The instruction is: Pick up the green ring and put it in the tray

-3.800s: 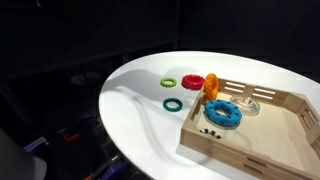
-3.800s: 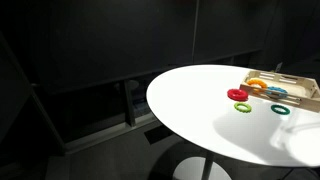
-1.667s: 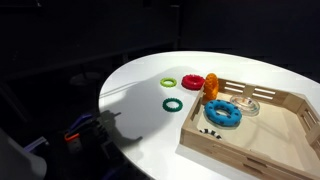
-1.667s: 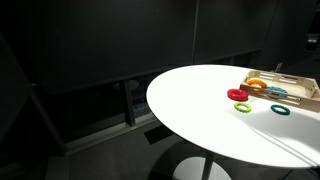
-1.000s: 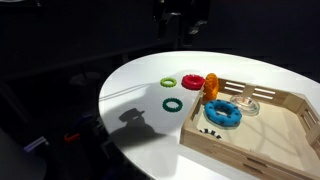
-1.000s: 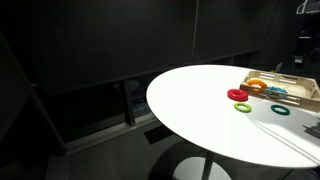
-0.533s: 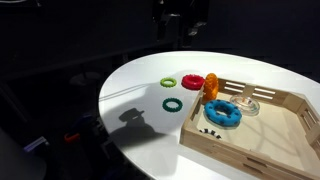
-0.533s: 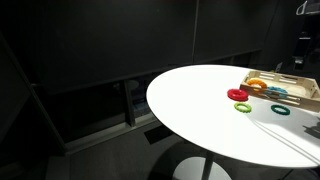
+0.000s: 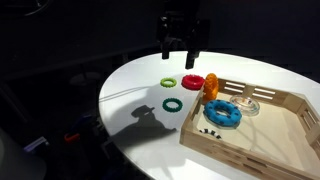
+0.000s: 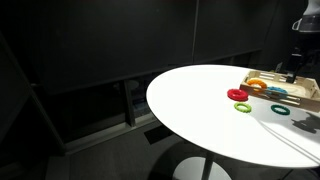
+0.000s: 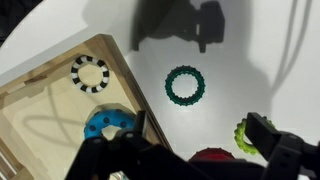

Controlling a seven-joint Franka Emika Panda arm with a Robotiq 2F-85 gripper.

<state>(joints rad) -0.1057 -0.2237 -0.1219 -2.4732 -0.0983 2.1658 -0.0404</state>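
My gripper is to go next to the green ring by the tray's near corner and close around the green ring's outer sides [image 9: 172, 104] [image 11: 185, 86].
The green ring [image 9: 172, 104] lies flat on the white round table, just left of the tray's near corner. It also shows in an exterior view [image 10: 280, 110] and in the wrist view [image 11: 185, 85]. The light-wood tray [image 9: 215, 141] stands at the right, and its corner shows in the wrist view [image 11: 50, 95]. My gripper [image 9: 181, 58] hangs open and empty above the far rings, well above the table. In the wrist view its fingers [image 11: 180, 142] straddle the red ring, with the green ring apart from them.
A red ring [image 9: 192, 82] and a yellow-green ring [image 9: 169, 82] lie beyond the green ring. The tray holds a blue ring [image 9: 222, 113], an orange piece [image 9: 211, 87] and a black-and-white ring [image 11: 90, 72]. The table edge [image 9: 110, 110] is near.
My gripper has come lower and a little closer over the rings. Its shadow on the table has slid toward the green ring. The rings have not moved.
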